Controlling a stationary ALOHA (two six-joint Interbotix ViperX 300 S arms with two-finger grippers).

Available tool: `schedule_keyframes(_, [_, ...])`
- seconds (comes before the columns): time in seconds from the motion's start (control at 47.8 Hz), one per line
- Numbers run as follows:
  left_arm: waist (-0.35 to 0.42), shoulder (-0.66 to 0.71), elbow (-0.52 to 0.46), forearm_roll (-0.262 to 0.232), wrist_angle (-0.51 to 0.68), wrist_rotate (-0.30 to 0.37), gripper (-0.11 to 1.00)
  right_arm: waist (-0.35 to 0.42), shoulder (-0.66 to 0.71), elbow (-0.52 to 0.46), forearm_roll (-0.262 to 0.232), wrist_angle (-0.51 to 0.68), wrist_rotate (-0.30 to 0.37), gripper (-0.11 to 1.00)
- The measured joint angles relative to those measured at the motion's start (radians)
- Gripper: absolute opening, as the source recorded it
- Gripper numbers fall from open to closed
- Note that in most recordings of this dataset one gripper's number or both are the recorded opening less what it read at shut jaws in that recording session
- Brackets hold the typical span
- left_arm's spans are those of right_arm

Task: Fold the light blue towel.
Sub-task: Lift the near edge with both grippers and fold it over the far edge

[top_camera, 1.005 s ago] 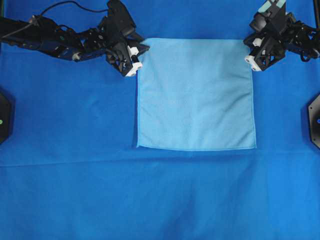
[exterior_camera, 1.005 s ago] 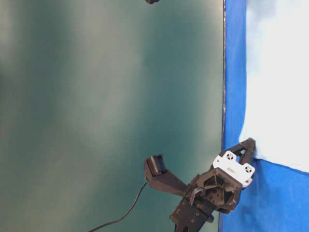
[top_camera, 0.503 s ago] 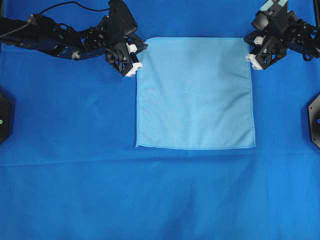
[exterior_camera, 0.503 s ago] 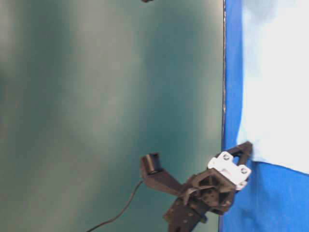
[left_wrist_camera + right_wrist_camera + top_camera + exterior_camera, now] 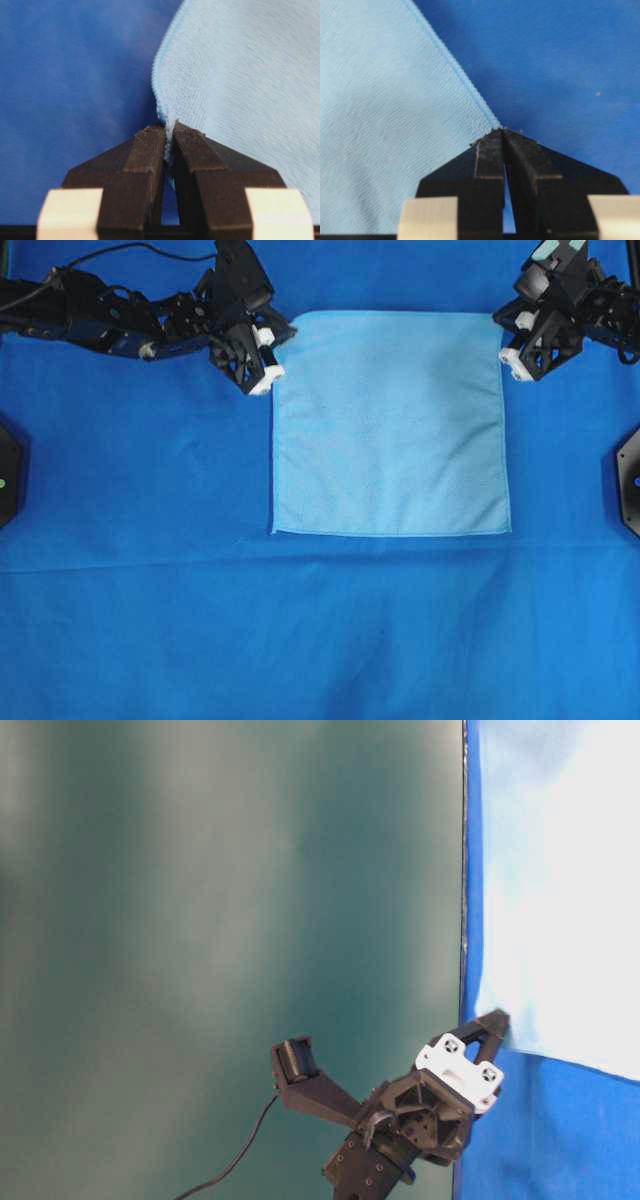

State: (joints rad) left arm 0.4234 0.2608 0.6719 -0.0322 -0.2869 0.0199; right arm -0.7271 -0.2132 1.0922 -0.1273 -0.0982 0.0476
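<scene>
I should let go of the light blue towel's far corner with my right gripper on the towel's near corner (image 5: 507, 530) along the same side.
The light blue towel (image 5: 390, 425) lies spread as a square on the darker blue table cover, with its far edge at the top of the overhead view. My left gripper (image 5: 283, 340) is at the towel's far left corner. In the left wrist view, this gripper (image 5: 168, 127) is shut with the towel's hem (image 5: 180, 85) pinched between the tips. My right gripper (image 5: 503, 330) is at the far right corner. The right wrist view shows it (image 5: 502, 131) shut on the towel's hem (image 5: 470, 105). The table-level view shows the left gripper (image 5: 495, 1023) holding the towel (image 5: 560, 900) at its corner.
The royal-blue table covering (image 5: 300, 640) fills the table, with faint creases toward the near side. Black fixtures sit at the left edge (image 5: 8, 470) and the right edge (image 5: 630, 480). A cable (image 5: 140, 250) trails behind the left arm. A green wall (image 5: 230, 920) stands behind.
The left gripper has closed fully on the corner. Both grippers have risen slightly, and the towel's far edge has come up a little with them.
</scene>
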Motion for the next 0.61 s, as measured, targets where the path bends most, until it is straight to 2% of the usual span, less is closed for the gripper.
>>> schedule_keyframes(0.084, [-0.025,-0.009,0.015,0.0,0.0,0.0,0.01,0.032,-0.026,0.008,0.005,0.035,0.006,0.01])
schedule_keyframes(0.293, [-0.112,-0.048,0.072,0.0,0.0,0.003,0.01,0.17,-0.129,0.044,0.035,0.156,0.052,0.01])
schedule_keyframes(0.461, [-0.19,-0.097,0.12,0.0,0.011,0.003,0.01,0.311,-0.218,0.075,0.06,0.244,0.135,0.01])
schedule_keyframes(0.607, [-0.281,-0.149,0.129,0.0,0.071,0.002,0.01,0.437,-0.279,0.1,0.072,0.291,0.232,0.01])
